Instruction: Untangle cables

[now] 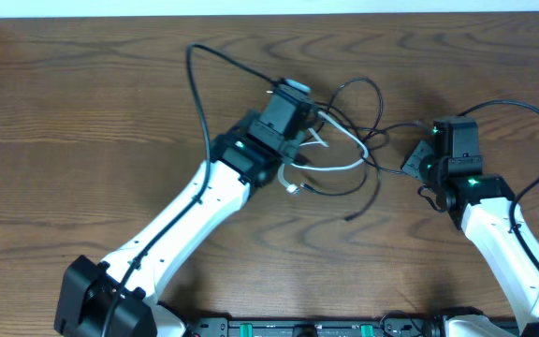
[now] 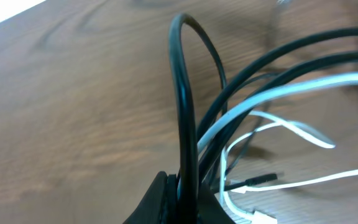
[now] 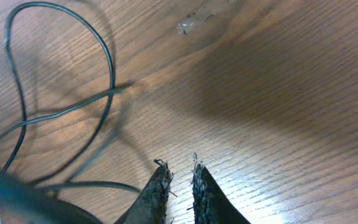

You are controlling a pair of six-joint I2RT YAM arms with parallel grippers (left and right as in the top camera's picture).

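Next, my left gripper lets go of the loop of black cable on the bare wood (image 1: 108,194) beyond the black elbow of that gripper's arm.
The cables lie tangled at mid-table: black cords (image 1: 358,89) loop over a white cord (image 1: 349,164). My left gripper (image 1: 309,129) sits in the knot, shut on a bunch of them. In the left wrist view a black cord (image 2: 182,93) arches up from between the fingers of that gripper (image 2: 185,199), with the white cord (image 2: 303,84) beside it. My right gripper (image 1: 412,159) is at the tangle's right side. In the right wrist view its gripper (image 3: 180,171) has its fingers drawn almost together, with bare wood showing in the slit. Black loops (image 3: 107,62) lie to its left.
A black plug end (image 1: 349,217) and a white plug end (image 1: 295,189) lie loose toward the front. A thin black wire (image 1: 195,75) arcs out behind the left arm. A pale scuff marks the wood ahead of the right gripper.
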